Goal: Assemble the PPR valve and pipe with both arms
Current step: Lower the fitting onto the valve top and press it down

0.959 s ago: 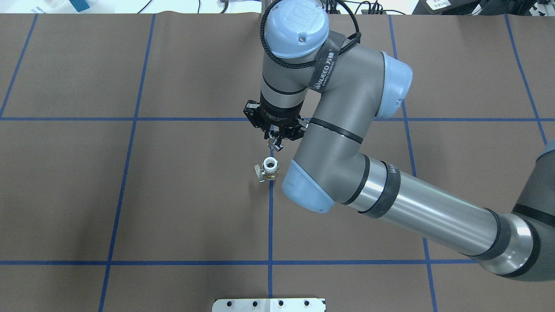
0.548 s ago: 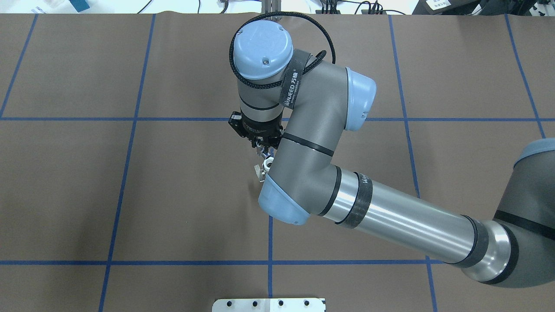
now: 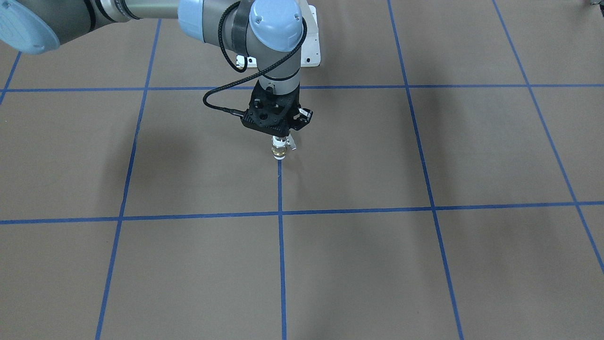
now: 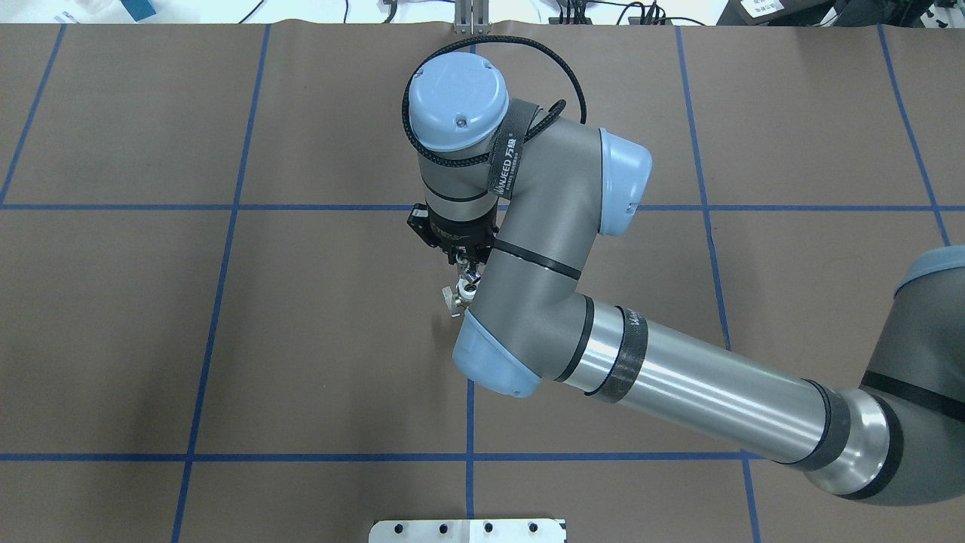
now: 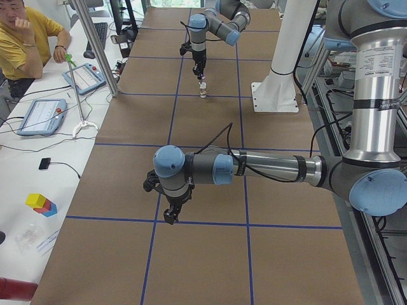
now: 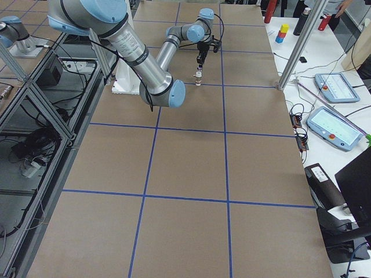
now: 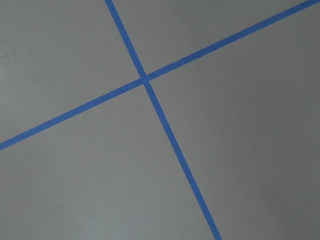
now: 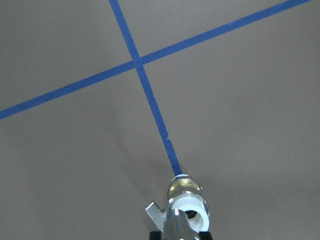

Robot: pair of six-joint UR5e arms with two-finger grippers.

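Next, my right gripper lets go of the silver pipe in the top opening of the upright PPR valve (image 3: 279, 137) (image 8: 192, 212).
The PPR valve (image 3: 279, 151) stands upright on the brown table on a blue tape line, white ends, brass band, small lever to one side. It also shows in the overhead view (image 4: 454, 298) and the right wrist view (image 8: 190, 197). My right gripper (image 3: 280, 138) hangs straight above it, shut on the silver pipe (image 8: 176, 226), whose lower end meets the valve's top opening (image 4: 469, 277). How deep it sits I cannot tell. My left gripper (image 5: 170, 217) hovers far off over bare table; I cannot tell whether it is open or shut.
The white bolted pedestal base (image 3: 309, 47) stands behind the valve, also at the overhead view's bottom edge (image 4: 467, 530). Blue tape lines (image 7: 145, 79) grid the table. An operator's desk with tablets (image 5: 41, 114) and a metal pole (image 5: 95, 47) lie beyond the far edge.
My right gripper, holding the pipe, has moved from just behind the valve to directly over it and come down onto its top. The valve has stayed put.
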